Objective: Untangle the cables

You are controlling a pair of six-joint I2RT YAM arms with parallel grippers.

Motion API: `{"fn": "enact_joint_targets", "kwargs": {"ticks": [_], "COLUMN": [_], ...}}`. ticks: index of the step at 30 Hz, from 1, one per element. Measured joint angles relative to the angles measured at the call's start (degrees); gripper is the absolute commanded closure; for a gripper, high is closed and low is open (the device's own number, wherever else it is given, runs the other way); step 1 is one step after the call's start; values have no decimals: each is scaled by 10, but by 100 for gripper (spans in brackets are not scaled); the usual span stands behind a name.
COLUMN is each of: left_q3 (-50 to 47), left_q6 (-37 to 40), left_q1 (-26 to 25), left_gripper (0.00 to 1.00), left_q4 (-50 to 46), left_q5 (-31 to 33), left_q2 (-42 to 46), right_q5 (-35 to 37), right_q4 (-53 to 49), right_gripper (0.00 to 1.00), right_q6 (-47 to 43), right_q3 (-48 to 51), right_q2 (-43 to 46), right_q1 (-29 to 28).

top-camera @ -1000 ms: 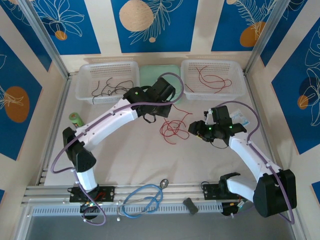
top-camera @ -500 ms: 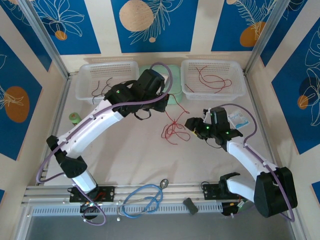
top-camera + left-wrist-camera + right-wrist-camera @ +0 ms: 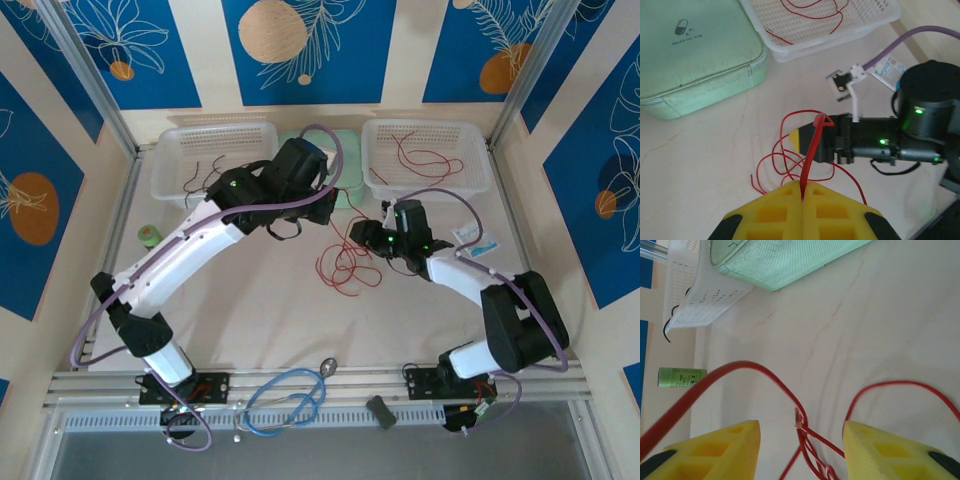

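The red cable in my left gripper leads into the twisted knot, so I need to grab lower in the tangle (image 3: pixel 347 264) with my right gripper and separate the cables.
A tangle of thin red cables (image 3: pixel 345 262) lies on the table's middle. My left gripper (image 3: pixel 803 186) is shut on one red strand (image 3: pixel 811 150), which rises in a slack curve from the tangle (image 3: pixel 790 167) into its closed yellow fingertips; in the top view this gripper (image 3: pixel 337 198) hangs just behind the tangle. My right gripper (image 3: pixel 801 432) is open, its yellow fingers wide apart on either side of a twisted knot of red strands (image 3: pixel 805 432). From above, the right gripper (image 3: pixel 360 232) sits at the tangle's right rear edge. More red cables (image 3: pixel 420 158) and black cables (image 3: pixel 215 175) lie in the baskets.
Two white baskets stand at the back: the left one (image 3: pixel 170 160) and the right one (image 3: pixel 475 150). A pale green case (image 3: pixel 695 55) sits between them. A green cylinder (image 3: pixel 148 235) lies far left, a small packet (image 3: pixel 470 237) at right, a light-blue looped cable (image 3: pixel 290 400) at the front.
The left gripper moved up with the red strand, then held still. The right gripper swung left and farther back, up to the tangle.
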State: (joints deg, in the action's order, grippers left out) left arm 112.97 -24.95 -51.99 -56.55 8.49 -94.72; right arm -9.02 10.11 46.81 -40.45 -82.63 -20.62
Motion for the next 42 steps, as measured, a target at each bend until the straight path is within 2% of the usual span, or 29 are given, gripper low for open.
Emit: {"fn": "enact_joint_targets", "kwargs": {"ticks": [5,14,19,23,28,30,36,42], "left_q3": [-5,-14,-21,-26,-33,-33,-37,-38], "left_q6": [0,0,0,0,0,0,0,0], "left_q1": [0,0,0,0,0,0,0,0], "left_gripper": [100,100,100,100,100,100,100,100], "left_q4": [2,4,4,6,11,15,27,35], "left_q5": [-2,-1,4,17,25,25,24,24], "left_q2": [26,64,68,70,72,72,73,73], "right_q5": [1,2,-3,-10,-92,-119,-122,-40], "right_q4": [29,44,21,-31,-36,-27,45,122], "right_gripper": [63,63,53,47,43,43,39,40], "right_q6": [2,-6,-40,-106,-205,-234,-293,-271], "right_q3": [-18,-23,-27,-16,54,72,61,25], "right_q2": [-32,-38,-34,19,118,126,54,-25], "right_q1": [-8,-28,-31,-16,46,36,-59,-70]}}
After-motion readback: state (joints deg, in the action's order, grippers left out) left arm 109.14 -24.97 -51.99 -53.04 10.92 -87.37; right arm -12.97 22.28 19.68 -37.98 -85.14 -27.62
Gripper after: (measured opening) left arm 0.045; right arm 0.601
